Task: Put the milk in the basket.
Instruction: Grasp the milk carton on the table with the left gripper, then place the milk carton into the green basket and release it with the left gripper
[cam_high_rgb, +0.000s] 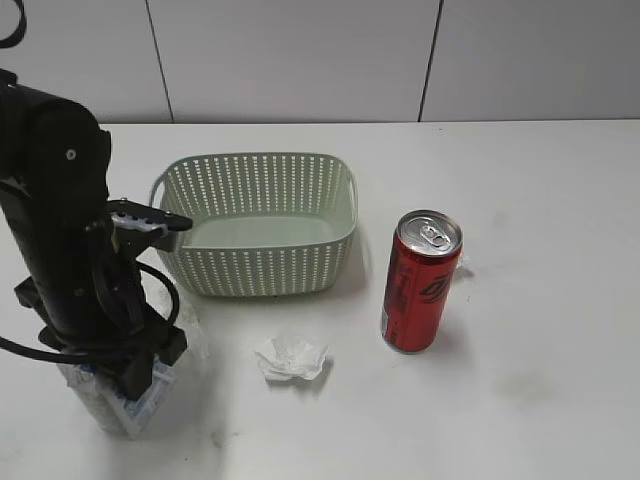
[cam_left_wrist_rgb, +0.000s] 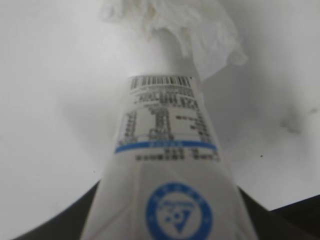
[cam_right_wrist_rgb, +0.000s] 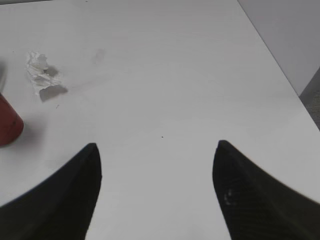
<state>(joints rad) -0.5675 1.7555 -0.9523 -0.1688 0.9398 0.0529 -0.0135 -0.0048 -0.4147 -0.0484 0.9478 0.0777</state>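
Note:
I should use my left gripper to release the milk in the end of the basket (cam_high_rgb: 220, 230) that is farthest away from the red can.
The milk (cam_high_rgb: 128, 402) is a white carton with blue print, held just above the table at the front left. My left gripper (cam_high_rgb: 122, 372) is down over it, with a jaw on each side. In the left wrist view the milk (cam_left_wrist_rgb: 167, 165) fills the gap between the dark jaws, and the gripper (cam_left_wrist_rgb: 167, 220) is shut on it. The pale green perforated basket (cam_high_rgb: 260, 160) stands empty behind it, at the middle of the table. My right gripper (cam_right_wrist_rgb: 156, 150) is open and empty over bare table; it does not show in the exterior view.
A tall red can (cam_high_rgb: 420, 285) stands right of the basket; its edge shows in the right wrist view (cam_right_wrist_rgb: 7, 125). A crumpled white tissue (cam_high_rgb: 290, 358) lies in front of the basket, just beyond the milk (cam_left_wrist_rgb: 190, 25). Another paper scrap (cam_right_wrist_rgb: 42, 75) lies near the can.

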